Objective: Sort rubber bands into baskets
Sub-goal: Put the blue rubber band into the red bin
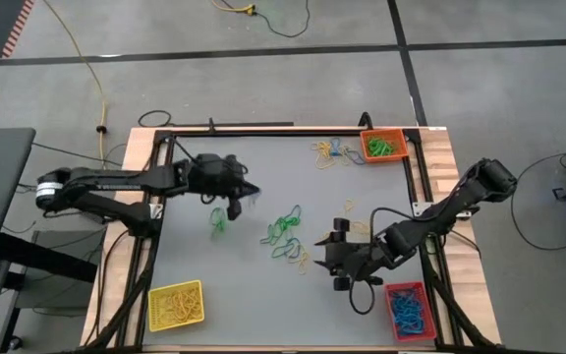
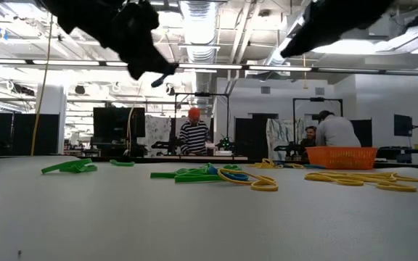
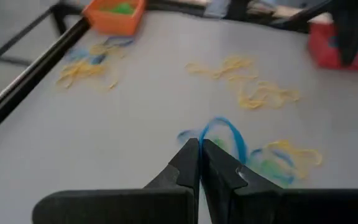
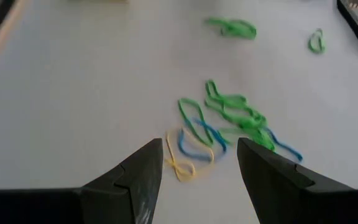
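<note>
The blue band will pass from my left gripper, which will let go of it into my right gripper's fingers, just above the edge of the mid-table heap [image 1: 308, 227].
Loose rubber bands in green, yellow and blue [image 1: 285, 234] lie in a heap mid-table, with two green bands [image 1: 219, 218] apart to the left and more [image 1: 332, 152] by the orange basket [image 1: 383, 146]. The yellow basket [image 1: 177, 303] stands near left and the red basket [image 1: 409, 310] near right. My left gripper [image 1: 252, 193] hangs above the table left of the heap, shut on a blue band [image 3: 224, 129]. My right gripper [image 1: 330, 251] hovers open just right of the heap, its fingers [image 4: 148, 171] apart above a yellow and a blue band [image 4: 191, 152]. My left gripper pinches one end of the blue rubber band [image 3: 202, 138] between its two fingertips. The rest of the loop sticks out past the tips, lifted clear of the table.
A black frame [image 1: 263, 130] rims the grey table top. A yellow cable [image 1: 91, 69] runs over the floor beyond the far left corner. People stand in the room behind the far edge [image 2: 193, 134]. Bare table lies between the heap and the near edge.
</note>
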You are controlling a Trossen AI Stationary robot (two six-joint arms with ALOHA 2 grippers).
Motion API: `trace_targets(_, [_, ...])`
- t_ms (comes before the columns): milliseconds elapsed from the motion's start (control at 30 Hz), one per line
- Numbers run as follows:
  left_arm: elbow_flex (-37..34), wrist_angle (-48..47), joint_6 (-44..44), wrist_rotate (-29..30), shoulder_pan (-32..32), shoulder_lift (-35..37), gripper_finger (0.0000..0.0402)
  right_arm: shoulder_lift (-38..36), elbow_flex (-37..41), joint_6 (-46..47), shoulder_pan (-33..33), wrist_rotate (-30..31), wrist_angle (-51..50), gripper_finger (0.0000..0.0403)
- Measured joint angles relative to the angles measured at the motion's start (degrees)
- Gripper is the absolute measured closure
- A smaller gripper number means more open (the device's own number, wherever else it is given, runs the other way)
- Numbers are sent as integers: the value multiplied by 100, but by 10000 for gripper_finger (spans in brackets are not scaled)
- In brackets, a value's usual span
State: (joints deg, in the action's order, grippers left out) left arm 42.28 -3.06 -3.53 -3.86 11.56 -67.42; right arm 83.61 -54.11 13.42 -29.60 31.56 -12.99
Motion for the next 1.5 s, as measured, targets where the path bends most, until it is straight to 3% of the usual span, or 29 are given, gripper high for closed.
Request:
trace_targets(400, [50,3132,-20,67,-866,-1767,401,206,4,48,536,175,693,168])
trace_targets(767, [898,3482,437,487,-1387,-2739,401,204,2,360,1003,294,636,186])
trace_targets(1067, [1087,3470,1133,1220,-1673,-2749,401,202,2,323,1007,279,684,189])
trace_targets(1500, [1093,3426,1359,1368,-1677,-2749,401,199,2,316,1009,127,908,189])
